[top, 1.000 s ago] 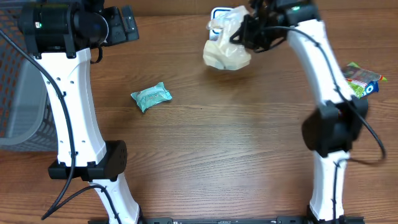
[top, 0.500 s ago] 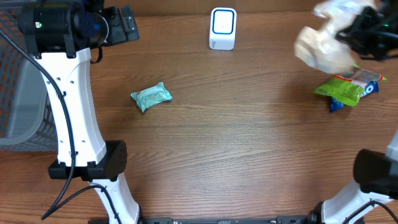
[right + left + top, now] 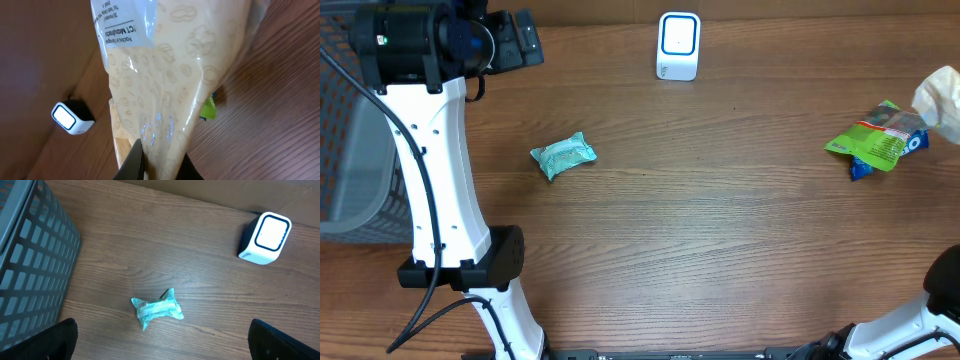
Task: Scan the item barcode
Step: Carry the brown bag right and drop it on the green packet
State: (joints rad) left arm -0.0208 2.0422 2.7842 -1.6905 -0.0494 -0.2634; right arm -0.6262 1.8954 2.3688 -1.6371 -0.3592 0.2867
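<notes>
Next, my right gripper lets go of the beige bag on top of the green packet and the blue wrapper (image 3: pixel 889 142) (image 3: pixel 207 106).
The item, a beige plastic bag (image 3: pixel 165 75) with a white printed label, hangs in my right gripper (image 3: pixel 160 162), which is shut on its lower edge. In the overhead view only a corner of the bag (image 3: pixel 942 98) shows at the far right edge, above a green snack packet (image 3: pixel 875 145). The white scanner (image 3: pixel 678 45) with a blue-rimmed window stands at the back centre, well left of the bag, and also shows in the right wrist view (image 3: pixel 71 118). My left gripper (image 3: pixel 162 350) is wide open above a teal packet (image 3: pixel 156 309) and holds nothing.
A grey mesh basket (image 3: pixel 345 150) stands at the left edge, next to the left arm. The teal packet (image 3: pixel 563 155) lies left of centre. The green packet (image 3: pixel 209 107) peeks out behind the bag, with a blue wrapper beside it.
My right gripper has swung the beige bag from in front of the scanner to the far right edge, uncovering the scanner. The left arm has stayed still.
</notes>
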